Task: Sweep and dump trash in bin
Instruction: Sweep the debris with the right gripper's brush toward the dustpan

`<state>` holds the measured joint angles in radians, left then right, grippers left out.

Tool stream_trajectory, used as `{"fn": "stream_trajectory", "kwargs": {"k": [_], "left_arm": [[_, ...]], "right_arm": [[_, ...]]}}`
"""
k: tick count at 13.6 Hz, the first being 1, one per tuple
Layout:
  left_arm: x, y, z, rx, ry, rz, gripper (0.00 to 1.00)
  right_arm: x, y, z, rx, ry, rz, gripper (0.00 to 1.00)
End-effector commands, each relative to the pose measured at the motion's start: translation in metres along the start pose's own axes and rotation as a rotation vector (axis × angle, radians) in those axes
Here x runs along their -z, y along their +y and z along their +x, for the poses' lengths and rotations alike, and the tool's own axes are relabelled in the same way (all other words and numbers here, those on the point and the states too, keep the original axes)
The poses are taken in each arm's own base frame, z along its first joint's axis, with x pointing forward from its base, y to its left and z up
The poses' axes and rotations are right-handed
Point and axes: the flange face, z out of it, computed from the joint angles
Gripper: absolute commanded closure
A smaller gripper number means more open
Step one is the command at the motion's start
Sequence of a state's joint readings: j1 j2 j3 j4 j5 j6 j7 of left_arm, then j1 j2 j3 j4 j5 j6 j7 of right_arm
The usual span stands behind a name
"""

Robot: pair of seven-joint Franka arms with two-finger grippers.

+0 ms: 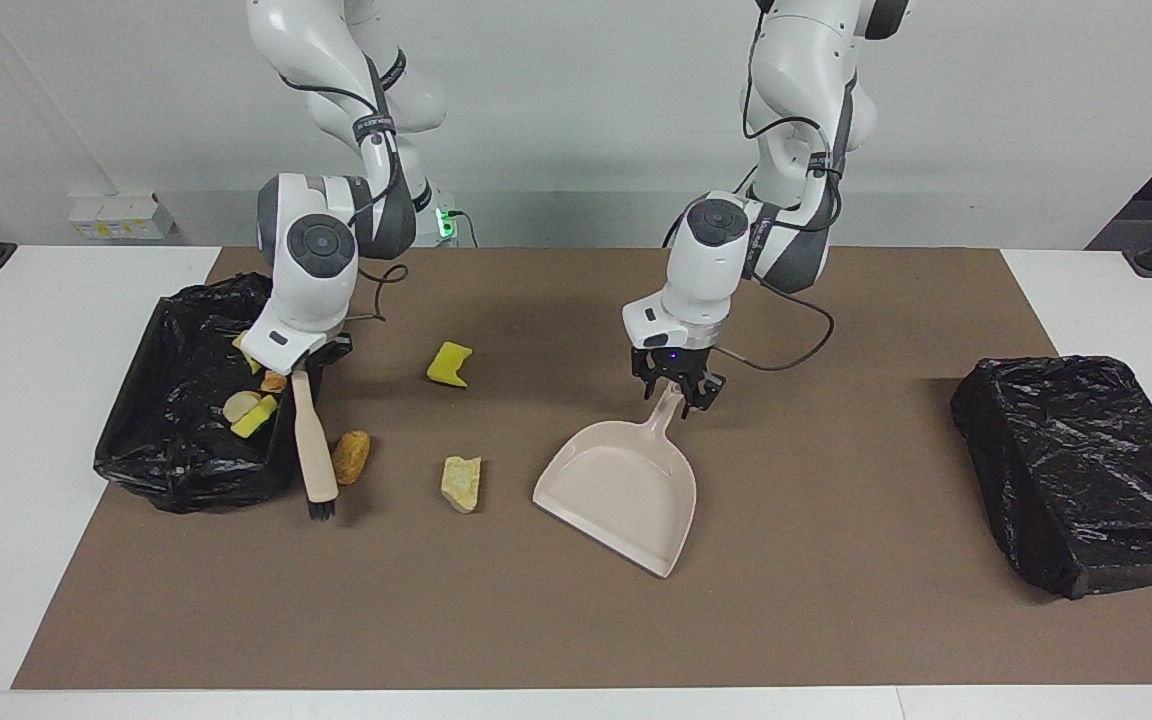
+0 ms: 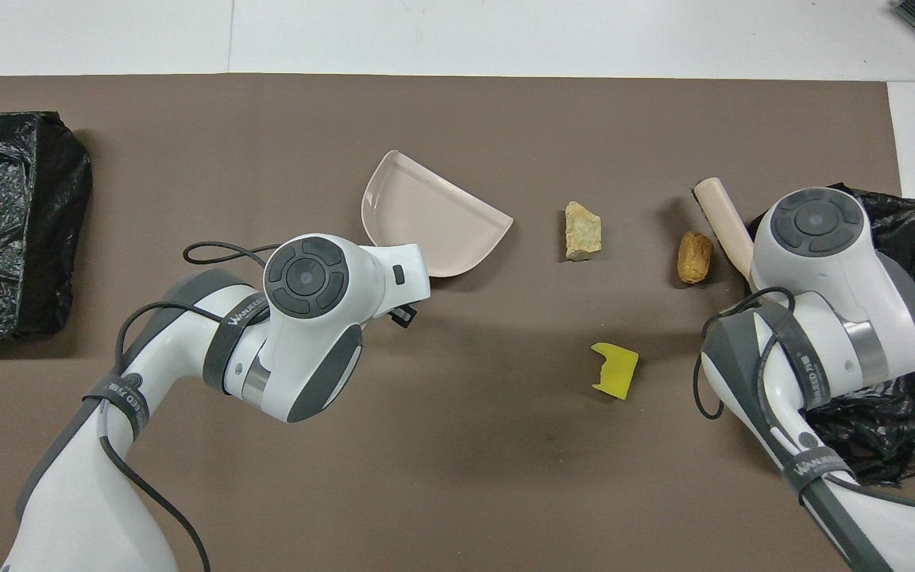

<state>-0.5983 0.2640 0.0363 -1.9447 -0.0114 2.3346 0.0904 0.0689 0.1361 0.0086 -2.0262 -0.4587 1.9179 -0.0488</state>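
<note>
I will retake the dustpan's handle (image 1: 664, 409) with my left gripper and turn the dustpan's opening toward the brush and the orange-brown lump, because it slants away from them.
My right gripper (image 1: 298, 362) is shut on the top of a wooden brush (image 1: 310, 440). Its black bristles (image 1: 321, 510) point down at the mat, between the black-lined bin (image 1: 151, 350) and an orange-brown lump of trash (image 1: 350, 456). A beige stone-like chunk (image 1: 462, 483) and a yellow sponge bit (image 1: 449, 364) lie loose on the mat. Several scraps (image 1: 254, 415) lie in the bin. My left gripper (image 1: 677, 390) is open around the handle of the beige dustpan (image 1: 621, 490), whose mouth rests on the mat beside the stone chunk.
A second black-bagged bin (image 1: 1076, 460) sits at the left arm's end of the brown mat (image 1: 836, 600). In the overhead view the brush (image 2: 723, 222) slants beside the lump (image 2: 695, 256), and the right wrist covers part of the bin (image 2: 910, 238).
</note>
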Motion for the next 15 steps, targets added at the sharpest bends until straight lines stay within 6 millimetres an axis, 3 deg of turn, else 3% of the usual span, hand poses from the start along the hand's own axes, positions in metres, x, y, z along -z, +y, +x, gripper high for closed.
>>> {"fn": "stream_trajectory", "kwargs": {"k": [1,3,4,6,7,8,9,11,13,15], "left_arm": [[-0.001,0.002,-0.005,-0.012,-0.010,0.010,0.36],[-0.003,0.002,-0.007,-0.015,-0.018,0.009,0.54],[-0.003,0.002,-0.008,-0.015,-0.021,0.009,0.75],[-0.004,0.004,-0.014,-0.025,-0.053,0.005,0.93],[-0.003,0.003,-0.015,-0.050,-0.059,0.004,1.00],[0.001,-0.003,-0.012,-0.085,-0.050,0.005,1.00],[0.005,-0.007,-0.011,-0.189,-0.044,0.008,1.00],[0.025,-0.034,-0.017,-0.393,-0.051,0.006,1.00],[0.029,-0.045,-0.023,-0.530,-0.086,0.015,1.00],[0.028,-0.053,-0.026,-0.753,-0.129,0.046,1.00]], "right_arm": [[-0.007,-0.011,0.007,0.002,-0.020,0.032,1.00],[-0.002,-0.034,0.010,-0.018,-0.012,0.166,1.00],[0.013,-0.062,0.013,0.004,-0.013,0.216,1.00],[0.030,-0.090,0.016,-0.005,-0.015,0.310,1.00],[0.039,-0.100,0.018,-0.002,-0.003,0.334,1.00],[0.049,-0.103,0.018,0.003,0.000,0.332,1.00],[0.064,-0.094,0.017,-0.020,0.010,0.332,1.00],[0.087,-0.068,0.018,-0.059,0.031,0.298,1.00],[0.087,-0.054,0.017,-0.018,0.037,0.151,1.00],[0.074,-0.031,0.015,0.075,0.038,0.139,1.00]]}}
